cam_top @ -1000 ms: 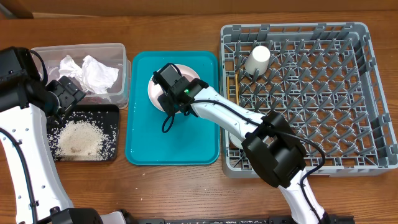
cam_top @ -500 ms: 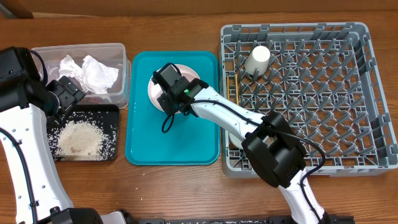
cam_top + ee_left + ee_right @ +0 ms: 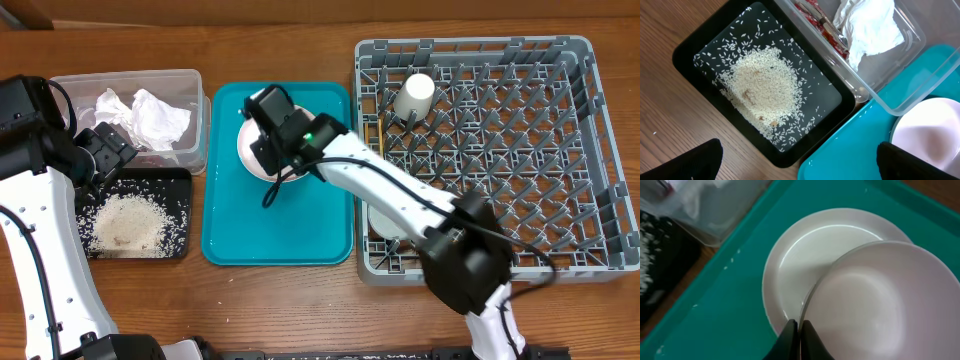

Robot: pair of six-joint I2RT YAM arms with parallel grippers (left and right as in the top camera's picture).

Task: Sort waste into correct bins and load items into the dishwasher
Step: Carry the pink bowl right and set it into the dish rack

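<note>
Next, I let go of the pale bowl with my right gripper in the grey dish rack [image 3: 428, 154], in front of the small white cup.
My right gripper [image 3: 800, 330] is shut on the rim of a pale bowl [image 3: 875, 300], which tilts over the round pale-pink plate [image 3: 800, 255] on the teal tray [image 3: 280, 225]. From overhead the right wrist [image 3: 280, 125] covers most of the plate [image 3: 312, 116]. Over the back left part of the black tray [image 3: 690, 45] [image 3: 850, 150], my left gripper [image 3: 797, 162] is open and holds nothing. Rice [image 3: 760, 90] lies piled in the black tray. White napkins [image 3: 870, 25] and a red wrapper [image 3: 825, 30] sit in the clear tub [image 3: 190, 150].
The grey dish rack [image 3: 560, 60] stands on the right with a small white cup [image 3: 415, 95] upside down near its back left. Chopsticks [image 3: 380, 135] lie along its left side. The right arm stretches from the front across the rack's left corner.
My right gripper has shut on the bowl's rim and the wrist has shifted slightly up and back over the plate. The left arm has not moved.
</note>
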